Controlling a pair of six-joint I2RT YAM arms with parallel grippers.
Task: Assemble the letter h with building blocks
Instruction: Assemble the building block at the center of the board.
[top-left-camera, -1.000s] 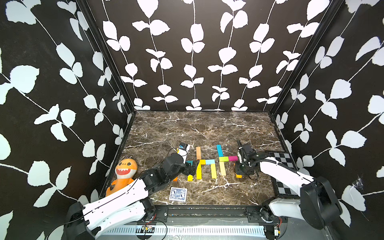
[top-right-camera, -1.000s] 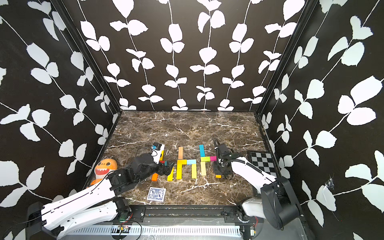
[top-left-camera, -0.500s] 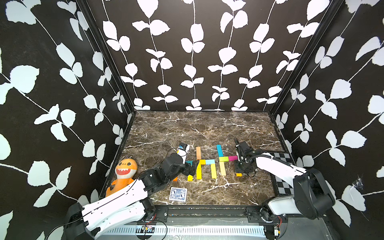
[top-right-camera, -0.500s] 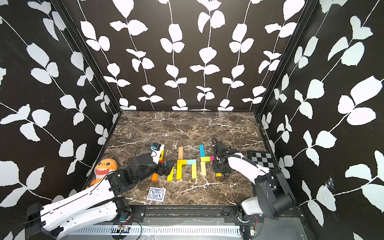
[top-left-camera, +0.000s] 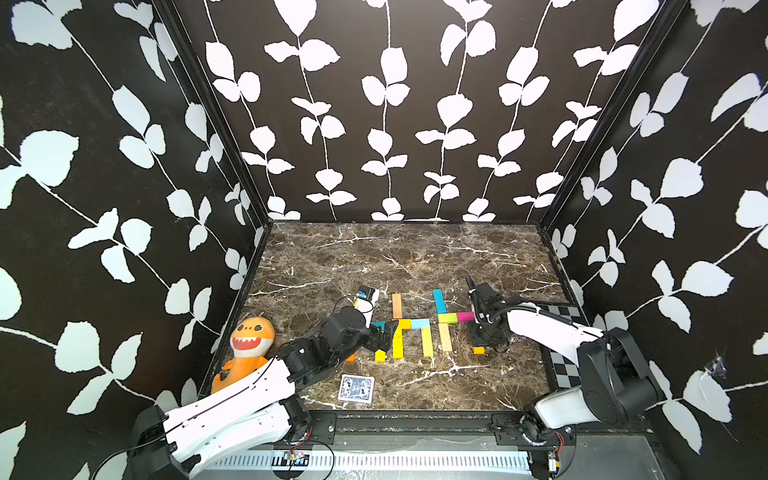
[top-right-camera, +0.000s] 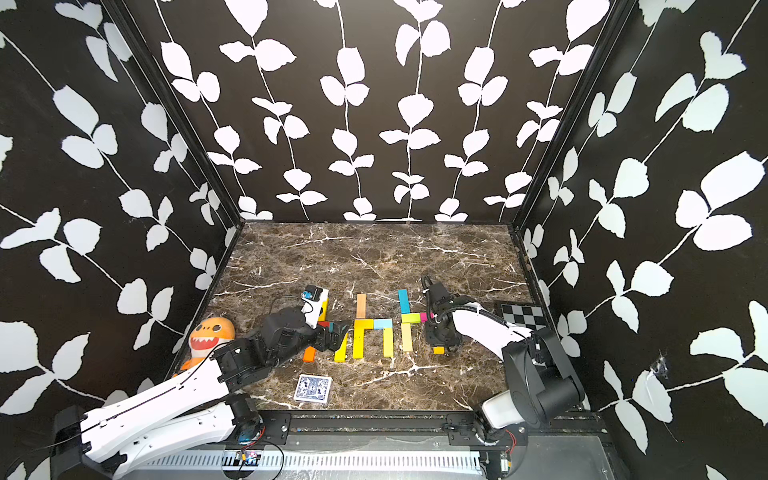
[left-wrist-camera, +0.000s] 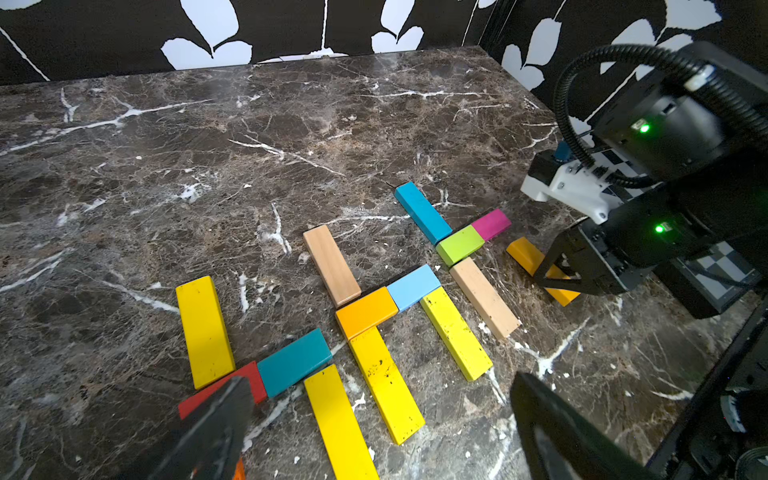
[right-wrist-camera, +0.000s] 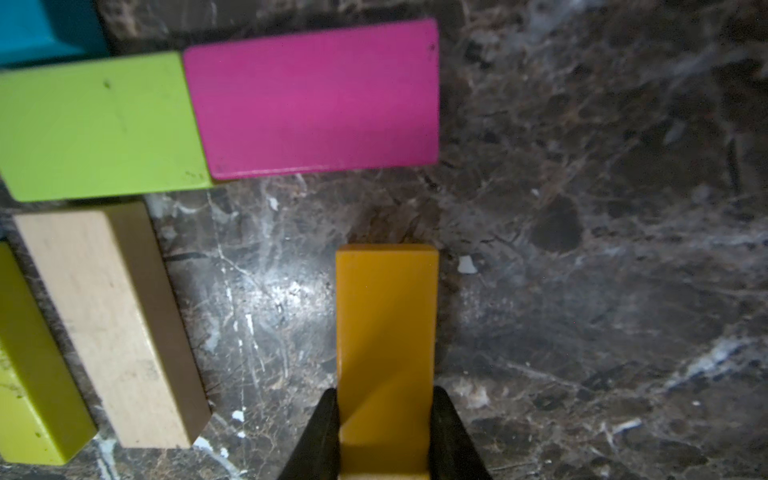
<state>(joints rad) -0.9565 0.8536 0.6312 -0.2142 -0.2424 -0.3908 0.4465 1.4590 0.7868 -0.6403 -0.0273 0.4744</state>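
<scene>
I will use my right gripper to set the orange block down and let it go on the table (top-left-camera: 476, 337) (right-wrist-camera: 401, 352), close against the near side of the pink block.
Several building blocks (top-left-camera: 419, 323) lie flat in h-like groups at the table's front middle in both top views (top-right-camera: 374, 324). My right gripper (right-wrist-camera: 384, 415) is shut on an orange block (right-wrist-camera: 386, 316) that points at the pink block (right-wrist-camera: 316, 95), with a gap of bare table between them. This orange block (top-left-camera: 478, 350) sits right of a tan block (top-left-camera: 444, 336), under the right gripper (top-left-camera: 480, 338). My left gripper (left-wrist-camera: 380, 384) is open and high over the yellow blocks (left-wrist-camera: 384, 386), holding nothing. One of its fingers (left-wrist-camera: 216, 419) covers part of a red block (left-wrist-camera: 249, 376).
A blue-patterned card deck (top-left-camera: 356, 388) lies near the front edge. An orange shark plush (top-left-camera: 249, 345) leans in the front left corner. A checkerboard (top-left-camera: 561, 316) lies along the right wall. Dark leaf-patterned walls close three sides.
The right arm's elbow has swung inward and back while its gripper stays shut on the orange block, which has barely shifted. The left arm has not moved.
</scene>
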